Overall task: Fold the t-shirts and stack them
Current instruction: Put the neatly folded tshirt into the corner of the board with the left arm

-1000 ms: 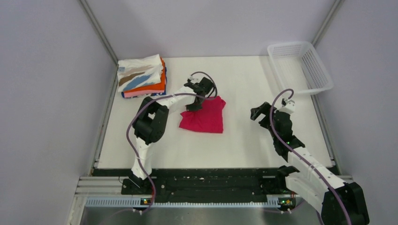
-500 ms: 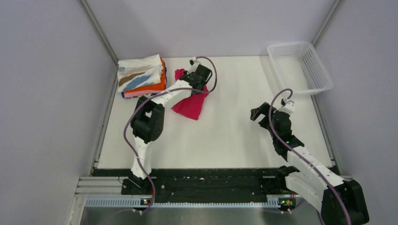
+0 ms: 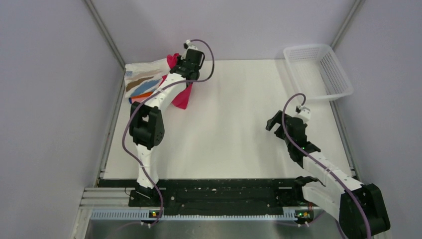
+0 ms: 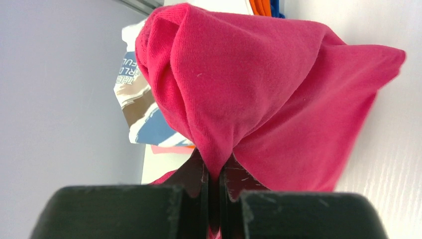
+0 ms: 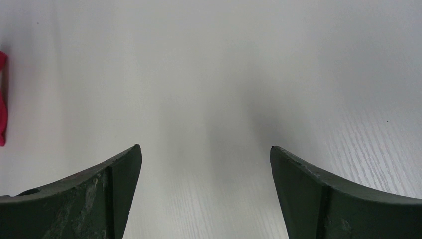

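The magenta-red t-shirt, now hanging raised beside the stack, will be released by my left gripper, and I need to leave it on top of the white t-shirt [image 3: 150, 73] with tan and blue streaks.
The magenta-red t-shirt [image 3: 182, 96] hangs bunched from my left gripper [image 3: 180, 62], raised at the back left beside the stack. In the left wrist view the jaws of that gripper [image 4: 214, 172] are shut on a pinched fold of the magenta-red t-shirt [image 4: 259, 89]. The stack of folded t-shirts [image 3: 145, 82] lies in the back left corner, and its top one [image 4: 142, 107] is white with tan and blue streaks; orange [image 4: 261, 6] and pink edges show under it. My right gripper [image 3: 272, 122] hovers open over bare table at the right; its wrist view [image 5: 204, 154] shows nothing between the fingers.
A white mesh basket [image 3: 318, 69] stands at the back right corner. Grey walls close in the table on the left, back and right. A sliver of the magenta cloth [image 5: 2, 99] shows at the left edge of the right wrist view.
My left gripper has lifted the magenta-red t-shirt off the table and carried it back and left toward the stack. The right arm has barely shifted.
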Available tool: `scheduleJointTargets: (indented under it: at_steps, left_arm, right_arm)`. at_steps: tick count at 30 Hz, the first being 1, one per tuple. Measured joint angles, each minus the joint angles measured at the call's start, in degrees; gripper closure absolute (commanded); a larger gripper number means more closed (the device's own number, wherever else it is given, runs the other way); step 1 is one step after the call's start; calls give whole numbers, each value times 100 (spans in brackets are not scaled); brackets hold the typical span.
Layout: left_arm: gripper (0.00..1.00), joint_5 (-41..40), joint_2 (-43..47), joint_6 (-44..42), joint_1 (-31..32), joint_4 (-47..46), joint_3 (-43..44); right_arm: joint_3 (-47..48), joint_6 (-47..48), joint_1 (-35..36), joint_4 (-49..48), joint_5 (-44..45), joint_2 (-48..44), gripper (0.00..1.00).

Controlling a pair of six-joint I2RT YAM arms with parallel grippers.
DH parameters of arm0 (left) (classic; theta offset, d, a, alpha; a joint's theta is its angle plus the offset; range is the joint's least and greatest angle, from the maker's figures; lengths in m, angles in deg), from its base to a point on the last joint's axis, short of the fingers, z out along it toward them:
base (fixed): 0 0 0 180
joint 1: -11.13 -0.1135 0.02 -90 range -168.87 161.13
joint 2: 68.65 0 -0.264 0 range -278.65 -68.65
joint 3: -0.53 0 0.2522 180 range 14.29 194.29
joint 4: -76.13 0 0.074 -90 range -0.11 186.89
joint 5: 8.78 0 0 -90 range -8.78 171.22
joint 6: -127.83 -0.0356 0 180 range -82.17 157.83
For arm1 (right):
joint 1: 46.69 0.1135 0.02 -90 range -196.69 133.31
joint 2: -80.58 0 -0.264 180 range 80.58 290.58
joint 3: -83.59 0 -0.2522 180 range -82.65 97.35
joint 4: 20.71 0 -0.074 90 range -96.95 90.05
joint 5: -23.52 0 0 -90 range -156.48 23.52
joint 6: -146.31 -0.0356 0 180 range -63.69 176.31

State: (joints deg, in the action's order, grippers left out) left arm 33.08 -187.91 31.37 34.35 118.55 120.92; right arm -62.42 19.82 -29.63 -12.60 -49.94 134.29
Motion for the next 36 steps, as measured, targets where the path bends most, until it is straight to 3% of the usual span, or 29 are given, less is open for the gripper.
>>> scheduleJointTargets:
  at_steps: [23,36]
  left_arm:
    - [100,732,330,-811,-586,96,1681]
    - [100,1563,76,-826,-1064,321,1934]
  right_arm:
    - [448,9,0,557,2,503,3]
    - [754,48,0,789,120,750,2]
